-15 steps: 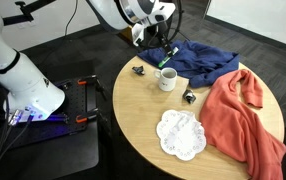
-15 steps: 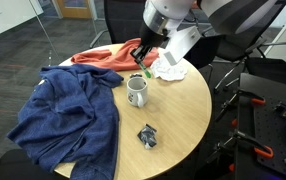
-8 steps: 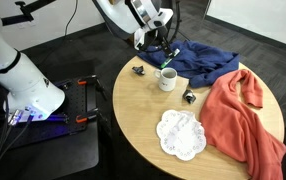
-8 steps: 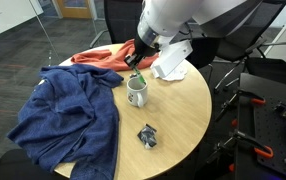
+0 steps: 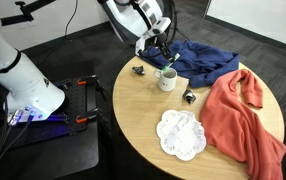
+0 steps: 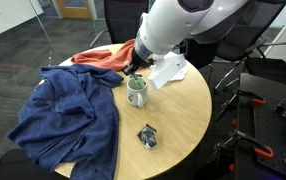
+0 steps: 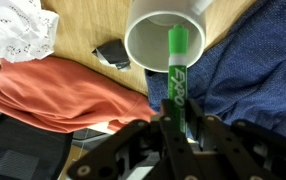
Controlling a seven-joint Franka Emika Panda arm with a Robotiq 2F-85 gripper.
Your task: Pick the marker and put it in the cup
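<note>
My gripper is going to let go of the green marker, setting it free inside the white mug (image 5: 169, 78) (image 7: 167, 44) that sits beside the blue cloth.
The green marker (image 7: 174, 75) is held upright in my gripper (image 7: 179, 128), whose fingers are shut on its upper part. In the wrist view its tip points into the open mouth of the white mug (image 7: 168, 35). In both exterior views the gripper (image 5: 163, 55) (image 6: 133, 72) hangs just above the mug (image 5: 168, 80) (image 6: 137, 94), which stands on the round wooden table (image 5: 143, 120). The marker shows as a small green streak (image 5: 168, 62) over the mug's rim.
A blue cloth (image 5: 203, 60) (image 6: 68, 115) lies beside the mug, an orange cloth (image 5: 245, 115) farther along. A white lacy doily (image 5: 180, 134) lies near the table edge. Small crumpled black-and-silver wrappers (image 5: 139, 70) (image 5: 189, 97) (image 6: 147, 137) lie around the mug.
My gripper has come down and toward the mug with the marker in it; it now hangs right over the mug's opening. Nothing else on the table moved.
</note>
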